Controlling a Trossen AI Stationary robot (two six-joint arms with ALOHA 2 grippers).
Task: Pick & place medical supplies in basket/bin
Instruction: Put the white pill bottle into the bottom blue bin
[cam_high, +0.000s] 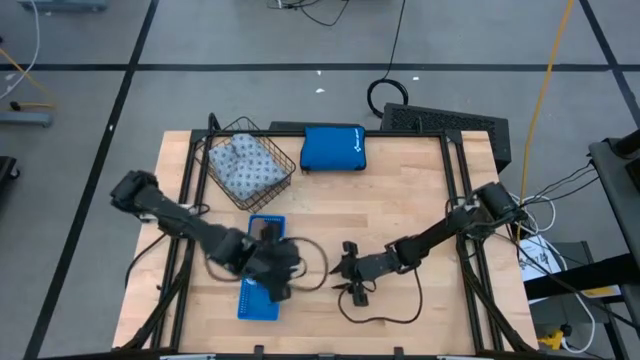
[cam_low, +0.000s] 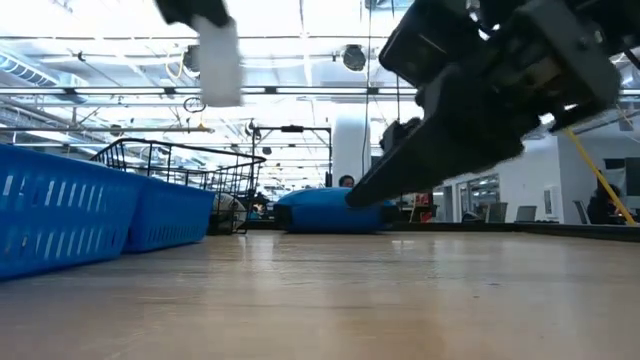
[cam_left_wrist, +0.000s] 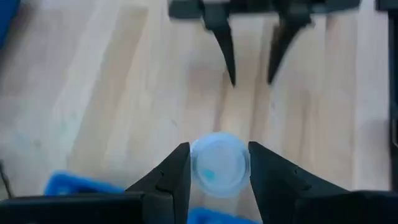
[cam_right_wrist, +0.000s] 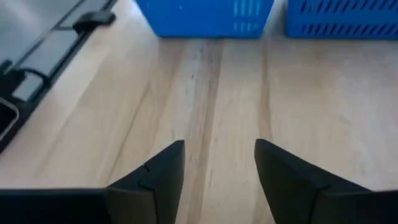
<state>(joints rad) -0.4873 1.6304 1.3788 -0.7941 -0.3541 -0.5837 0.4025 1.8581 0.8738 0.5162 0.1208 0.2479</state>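
Note:
My left gripper will let go of the white pill bottle in the middle of the blue bin (cam_high: 263, 293) that already holds two white bottles.
My left gripper (cam_left_wrist: 219, 149) is shut on a small white pill bottle (cam_left_wrist: 219, 165), held in the air by the two blue bins (cam_high: 262, 300). In the low view the bottle (cam_low: 220, 60) hangs higher than the bins (cam_low: 70, 215). My right gripper (cam_high: 345, 272) hovers open just right of the bins, low over the wood, with nothing between its fingers (cam_right_wrist: 168, 165). The wire-mesh basket (cam_high: 283, 160) stands at the far left, and the pale patterned fabric pack (cam_high: 243, 168) lies in it. My left gripper pinches the white pill bottle by opposite sides between its two fingers. The fingers slant down from the table's left. The bottle is lifted clear of the table and the bins, one round end toward the wrist camera.
A bright blue zip pouch (cam_high: 333, 148) lies at the far edge, right of the basket. Dark cables (cam_high: 385, 318) loop on the wood near both grippers. Bare wood stretches across the table's right half (cam_high: 420, 200).

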